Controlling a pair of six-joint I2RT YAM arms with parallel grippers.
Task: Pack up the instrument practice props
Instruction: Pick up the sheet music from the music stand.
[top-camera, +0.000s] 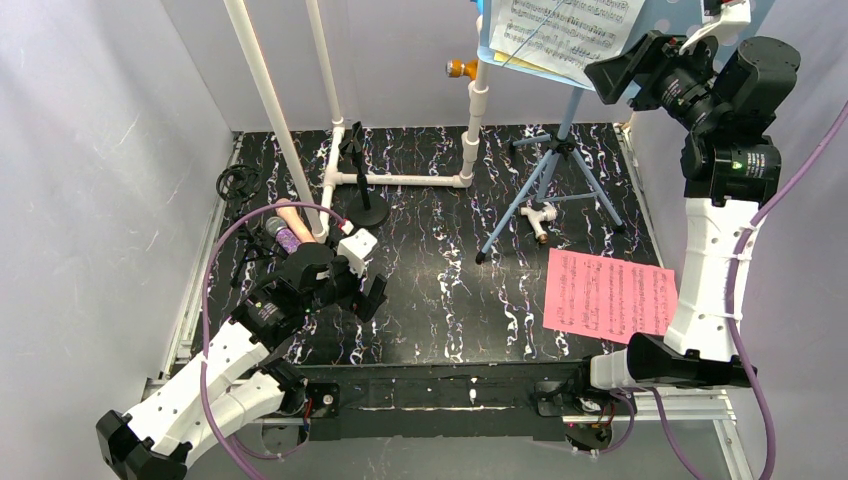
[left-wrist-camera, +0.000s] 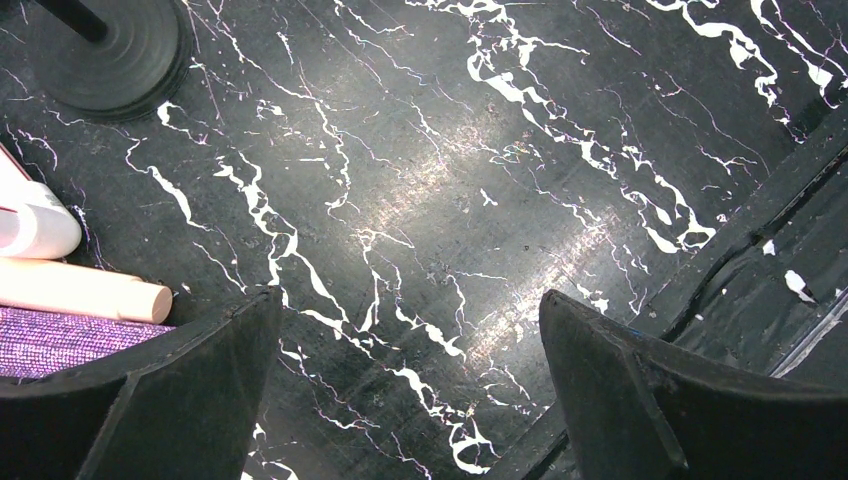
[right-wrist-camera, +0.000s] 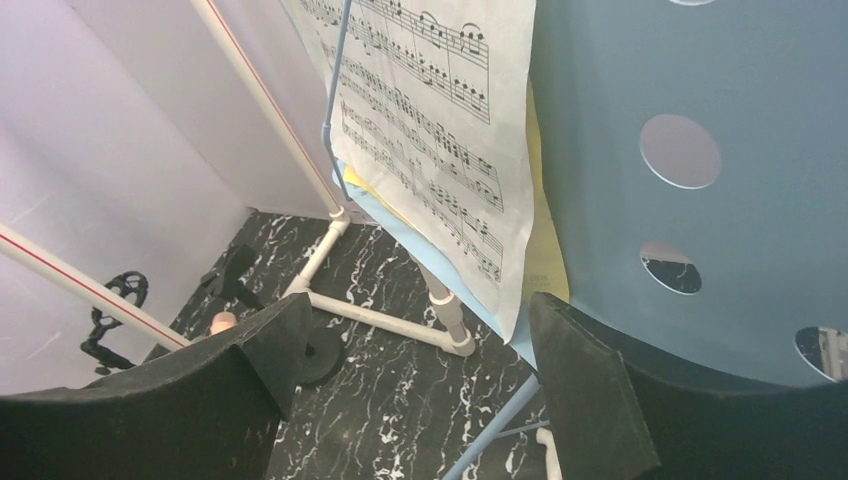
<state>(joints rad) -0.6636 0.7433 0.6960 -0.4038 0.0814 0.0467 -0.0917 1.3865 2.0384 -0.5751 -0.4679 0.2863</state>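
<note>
Next, my right gripper will go to the white sheet-music page's side edge (top-camera: 621, 40) (right-wrist-camera: 526, 205), just above its hanging lower corner, and close there.
A white sheet-music page, with yellow behind it, rests on the light-blue perforated music rack (top-camera: 680, 12) at the top right, on its blue stand (top-camera: 550, 180). My right gripper (top-camera: 612, 75) is raised beside the rack and is open. In the right wrist view (right-wrist-camera: 415, 320) a page (right-wrist-camera: 430, 130) hangs just above the jaws, its lower corner near the right finger (right-wrist-camera: 590, 400), with the rack (right-wrist-camera: 620, 150) behind. A pink page (top-camera: 610, 293) lies on the table. My left gripper (top-camera: 368, 293) is open and empty over the marble (left-wrist-camera: 410, 300). The pink microphone (left-wrist-camera: 85, 290) and the purple microphone (left-wrist-camera: 45, 340) lie to its left.
The white pipe frame (top-camera: 400, 180) stands at the back left and shows in the right wrist view (right-wrist-camera: 390, 318). A round-base mic mount (top-camera: 365, 212) stands inside the frame, and its base shows in the left wrist view (left-wrist-camera: 110, 50). A black tripod mount (top-camera: 240, 182) lies far left. White walls enclose the table.
</note>
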